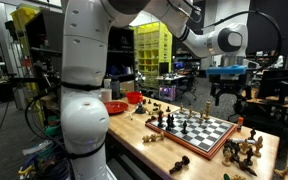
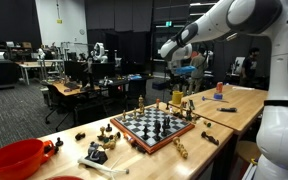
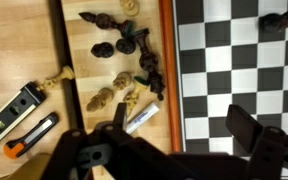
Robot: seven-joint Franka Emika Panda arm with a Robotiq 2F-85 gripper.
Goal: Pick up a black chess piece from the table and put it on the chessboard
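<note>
My gripper is to close next on the black chess piece (image 1: 252, 134) that stands apart from the cluster, beside the white marker's end near the chessboard's rim.
The chessboard (image 3: 234, 60), black and white squares with a reddish-brown rim, lies on the pale wood table (image 3: 84, 70). It shows in both exterior views (image 1: 199, 130) (image 2: 156, 125). A loose cluster of black chess pieces (image 3: 129, 42) lies on the table just beside the rim, mixed with light pieces (image 3: 104, 97). Several dark pieces stand on the board. My gripper (image 3: 183, 116) is open and empty. It hangs well above the board's rim, near that cluster, in both exterior views (image 1: 227, 92) (image 2: 176, 85).
A white marker (image 3: 142, 117), an orange-and-black box cutter (image 3: 29, 135) and a black tool (image 3: 14, 105) lie near the pieces. More pieces lie at the board's other side (image 2: 96, 140). Red bowls (image 1: 114, 107) (image 2: 19, 158) stand at the table's end.
</note>
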